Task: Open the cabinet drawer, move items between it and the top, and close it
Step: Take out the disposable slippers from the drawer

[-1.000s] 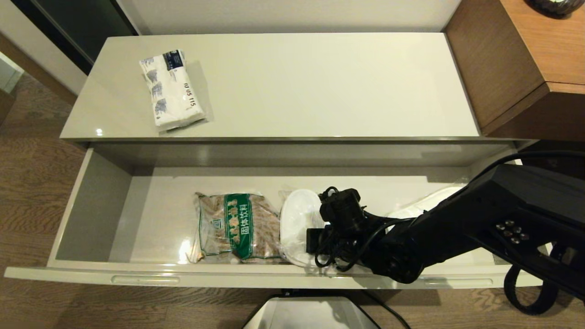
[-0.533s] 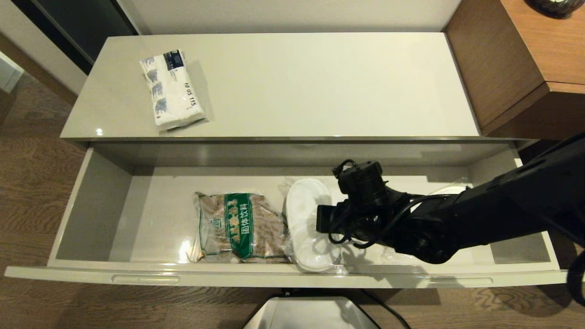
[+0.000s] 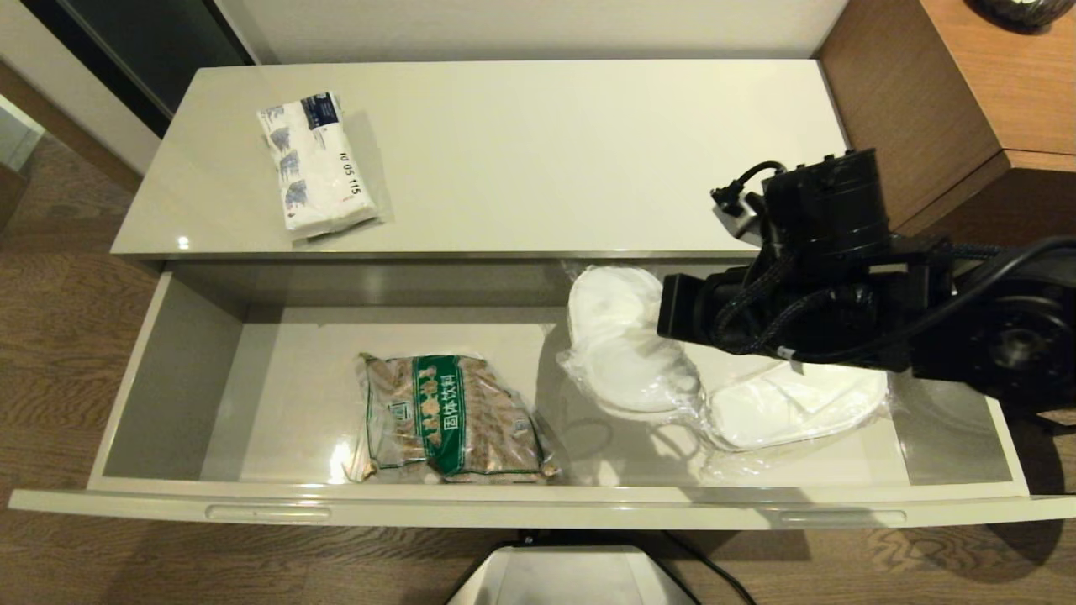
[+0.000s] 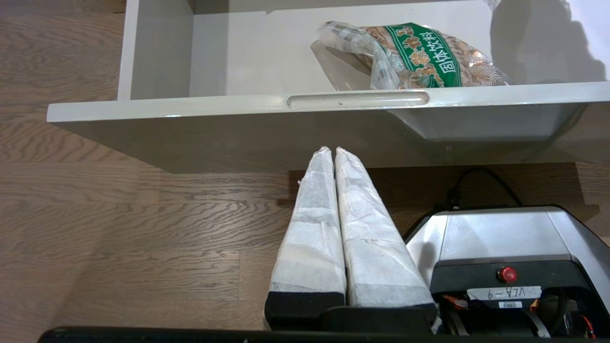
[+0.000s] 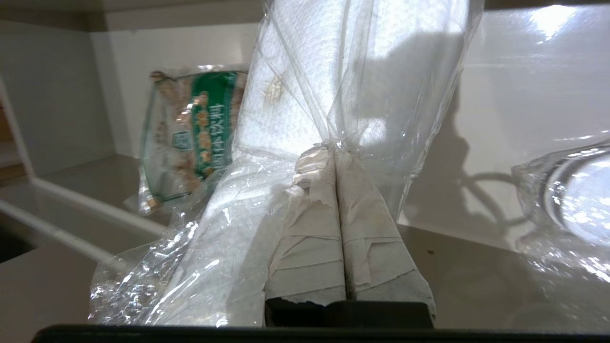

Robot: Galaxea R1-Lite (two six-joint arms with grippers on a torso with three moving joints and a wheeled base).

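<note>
Next, I release the white slipper pair from my right gripper on the cabinet top near the brown wooden desk [image 3: 758, 140].
The cabinet drawer [image 3: 538, 511] stands pulled fully out. My right gripper [image 5: 335, 151] is shut on the clear film of a white slipper pair [image 3: 618, 340], which hangs lifted over the drawer's back right, near the edge of the top [image 3: 546, 151]. In the head view the wrist hides the fingers. A second slipper pair [image 3: 794, 403] lies on the drawer floor at the right. The tissue pack [image 3: 318, 164] rests on the top at the left. My left gripper [image 4: 329, 151] is shut on nothing, parked outside the drawer, in front of it.
A brown packet with a green band [image 3: 450, 418] lies in the drawer's middle. A brown wooden desk [image 3: 967, 109] stands beside the cabinet's right end. My base [image 3: 572, 580] sits below the drawer front, on the wooden floor [image 4: 119, 214].
My right gripper rose from the drawer floor and moved back and right, carrying the slipper pair with it. The second slipper pair beneath the arm came into view.
</note>
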